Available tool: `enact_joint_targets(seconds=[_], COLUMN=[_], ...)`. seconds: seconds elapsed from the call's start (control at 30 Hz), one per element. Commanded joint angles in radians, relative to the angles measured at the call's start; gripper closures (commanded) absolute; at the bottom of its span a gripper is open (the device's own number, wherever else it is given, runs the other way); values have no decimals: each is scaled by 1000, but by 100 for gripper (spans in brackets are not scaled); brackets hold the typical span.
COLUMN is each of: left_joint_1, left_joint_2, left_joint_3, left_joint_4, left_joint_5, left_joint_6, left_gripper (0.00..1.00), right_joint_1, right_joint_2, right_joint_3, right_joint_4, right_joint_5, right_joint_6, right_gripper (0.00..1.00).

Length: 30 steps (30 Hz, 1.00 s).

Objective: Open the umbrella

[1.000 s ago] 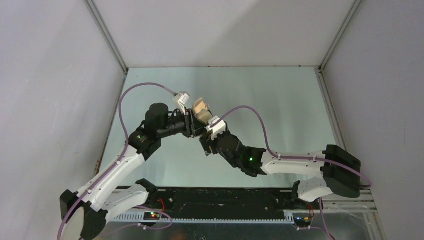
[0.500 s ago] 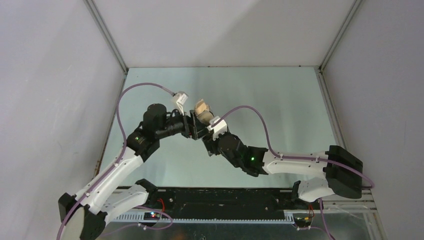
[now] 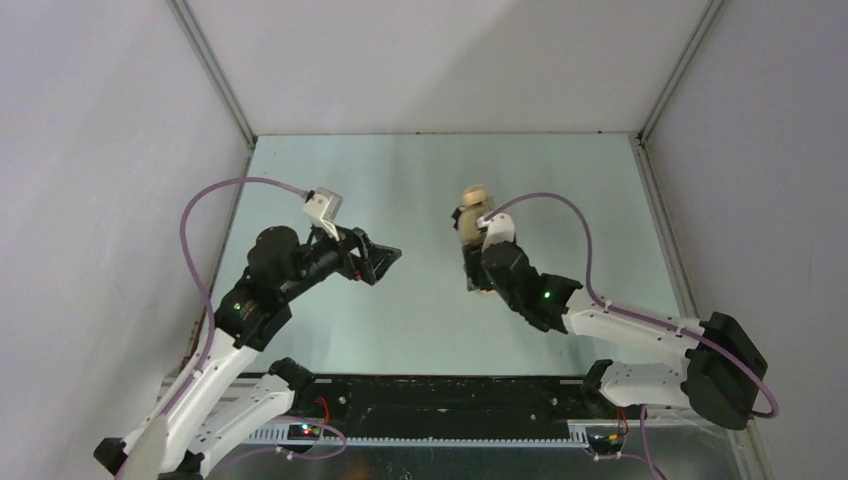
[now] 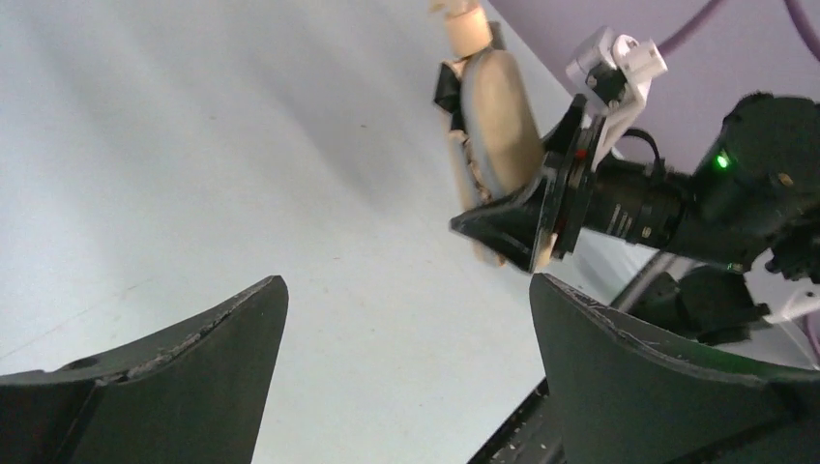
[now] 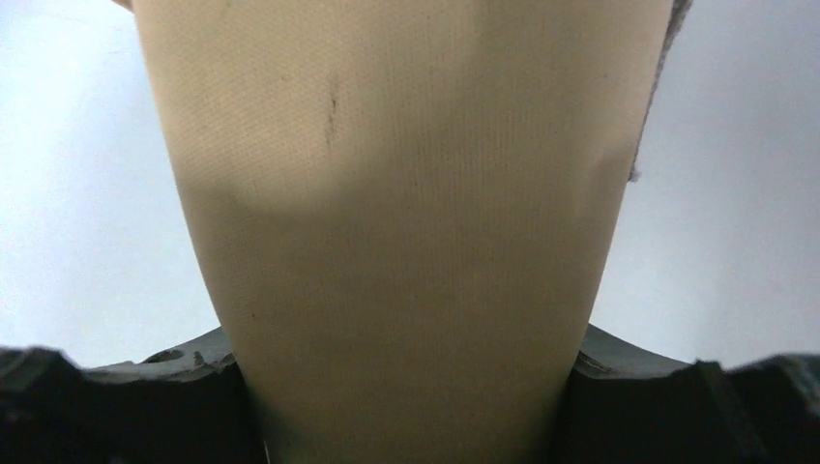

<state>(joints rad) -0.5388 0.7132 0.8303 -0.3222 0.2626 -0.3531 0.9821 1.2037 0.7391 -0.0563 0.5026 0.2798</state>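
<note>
Next, my right gripper lets go of the umbrella on the pale green table (image 3: 518, 249) beneath that gripper's own black wrist.
The folded tan-beige umbrella (image 3: 468, 222) hangs above the middle of the table, and my right gripper (image 3: 474, 264) is shut on its fabric body. Its stubby beige handle (image 3: 476, 196) points toward the back wall. In the right wrist view the umbrella's fabric (image 5: 406, 193) fills the frame, with the right gripper (image 5: 406, 372) pressing both sides. My left gripper (image 3: 386, 258) is open and empty, well to the left of the umbrella. The left wrist view shows the left gripper (image 4: 408, 282) spread wide over bare table, and beyond it the umbrella (image 4: 498, 116) in the right gripper (image 4: 517, 227).
The pale green table (image 3: 580, 190) is walled by grey panels at the back and on both sides. A black rail (image 3: 440, 400) with the arm bases runs along the near edge. Purple cables loop over both arms.
My left gripper opened, let go of the umbrella and drew back to the left. The right arm carried the umbrella to the right and turned it more upright in the top view.
</note>
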Motion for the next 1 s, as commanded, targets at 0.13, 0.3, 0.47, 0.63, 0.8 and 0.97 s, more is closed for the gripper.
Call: enact_joint_targets(seconds=[0.13, 0.3, 0.47, 0.63, 0.8, 0.97], left_joint_1=[2, 3, 2, 3, 2, 4], left_joint_2=[-90, -86, -81, -79, -77, -73], left_joint_3=[50, 48, 43, 39, 40, 39], left_joint_4=[-70, -76, -75, -73, -74, -74], left_joint_5=[-207, -181, -167, -161, -160, -159], left_joint_6=[122, 116, 111, 111, 111, 112], left_gripper=[0, 0, 0, 0, 0, 0], right_joint_1=[-305, -464, -477, -477, -475, -467], right_joint_2=[-17, 109, 213, 317, 374, 385], right_joint_3=[4, 31, 74, 131, 176, 178], right_joint_4=[-234, -262, -254, -245, -269, -272], right_joint_5=[-166, -281, -279, -268, -243, -223], right_joint_6=[83, 67, 73, 54, 30, 18], right_gripper=[100, 100, 92, 81, 50, 16])
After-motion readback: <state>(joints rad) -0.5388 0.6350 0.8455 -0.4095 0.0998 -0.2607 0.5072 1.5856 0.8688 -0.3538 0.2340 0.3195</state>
